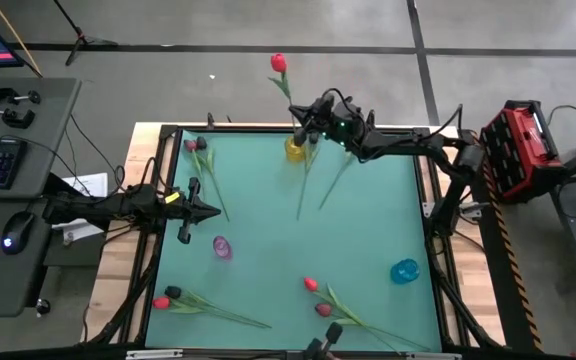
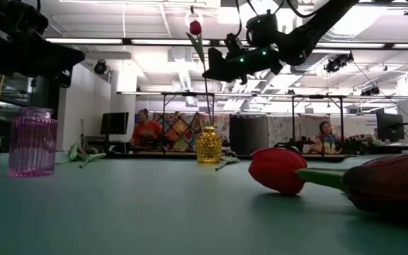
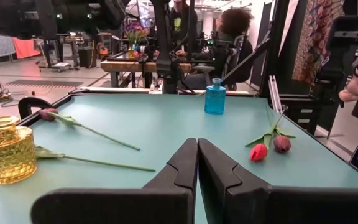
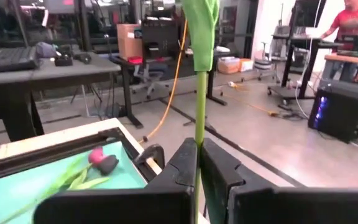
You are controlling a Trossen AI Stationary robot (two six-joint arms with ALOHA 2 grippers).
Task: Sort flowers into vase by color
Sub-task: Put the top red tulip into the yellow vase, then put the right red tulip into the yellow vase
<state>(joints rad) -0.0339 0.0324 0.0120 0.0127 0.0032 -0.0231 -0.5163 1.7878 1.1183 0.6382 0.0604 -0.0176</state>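
Next, my right gripper lets go of the red tulip in the yellow vase [image 1: 295,147] that is at the far edge of the table.
My right gripper [image 1: 309,122] [image 4: 199,148] hangs above the yellow vase [image 1: 295,150] [image 2: 208,145] at the table's far edge, shut on a red tulip [image 1: 278,62] [image 2: 195,27] that stands upright over the vase. My left gripper [image 1: 214,211] [image 3: 197,147] is shut and empty, hovering over the table's left side near the pink vase [image 1: 222,246] [image 2: 31,142]. Other tulips lie flat on the table: two stems beside the yellow vase [image 1: 306,185], a pair at the far left [image 1: 198,150], a pair at the near left [image 1: 168,297], and a pair at the near middle [image 1: 316,297] [image 3: 269,148]. My right gripper pinches the tulip's thin green stem [image 4: 199,127] between its two fingers, below the leaf [image 4: 201,31] and well under the red head. The fingers lie across the stem. The tulip stands upright, lifted off the table, and its lower end reaches down to the yellow vase's mouth [image 2: 207,129].
A blue vase [image 1: 404,270] [image 3: 215,99] stands at the near right. The middle of the teal table [image 1: 298,240] is bare. A black frame rims the table. People sit at desks in the room beyond.
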